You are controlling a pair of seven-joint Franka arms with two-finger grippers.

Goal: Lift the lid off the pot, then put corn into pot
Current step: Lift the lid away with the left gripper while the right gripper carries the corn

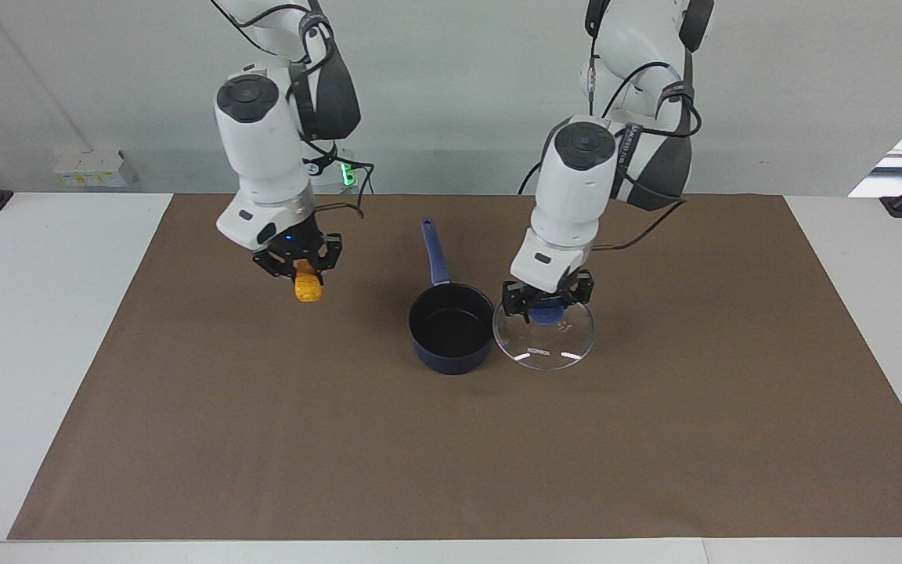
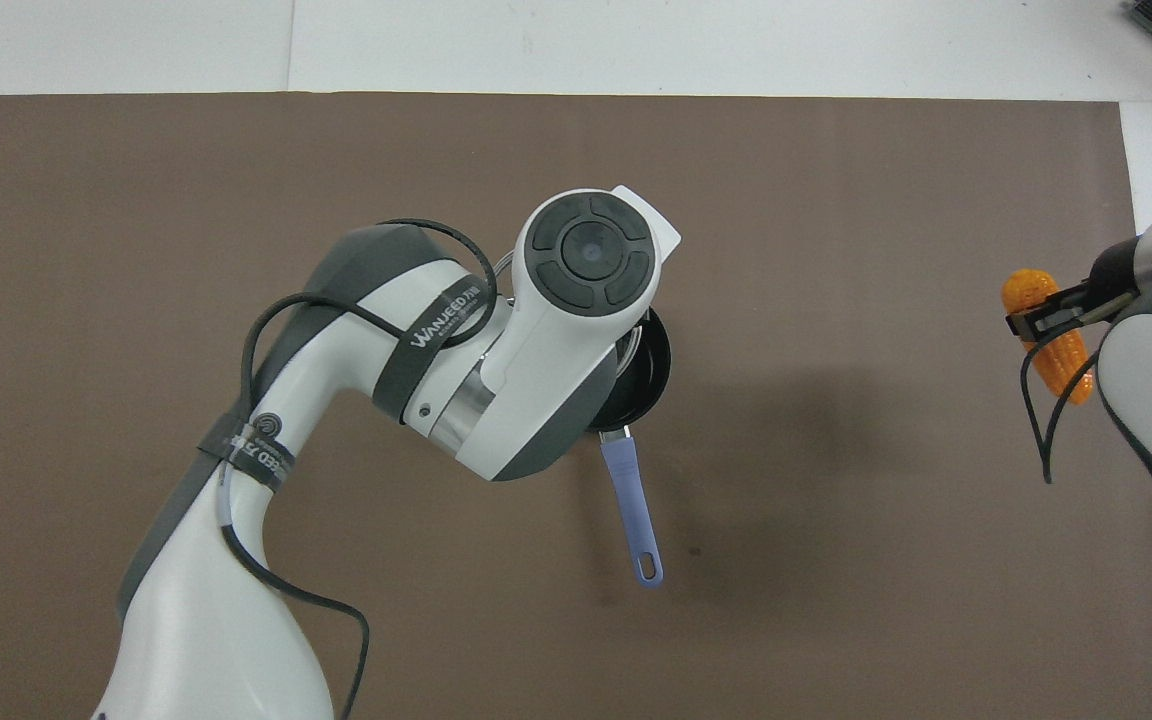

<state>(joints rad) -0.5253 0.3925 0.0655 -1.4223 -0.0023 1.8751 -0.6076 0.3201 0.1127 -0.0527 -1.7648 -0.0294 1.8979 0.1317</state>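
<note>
The robot's left gripper needs to release the glass lid on the bare brown mat, across the pot from the corn (image 2: 188, 395).
The pot (image 1: 451, 327) stands open in the middle of the brown mat, its black inside showing and its long handle (image 1: 435, 251) pointing toward the robots. My left gripper (image 1: 547, 307) is shut on the blue-purple knob of the glass lid (image 1: 545, 338) and holds it low, right beside the pot, toward the left arm's end of the table. My right gripper (image 1: 306, 272) is shut on the corn (image 1: 308, 288) and holds it above the mat, toward the right arm's end. In the overhead view the left arm hides the lid and part of the pot (image 2: 652, 365). The corn (image 2: 1048, 335) shows there in the right gripper (image 2: 1046, 320).
The brown mat (image 1: 263, 439) covers most of the white table (image 1: 44, 313). A white box (image 1: 91, 168) and a small device with a green light (image 1: 345, 174) sit at the table's edge nearest the robots.
</note>
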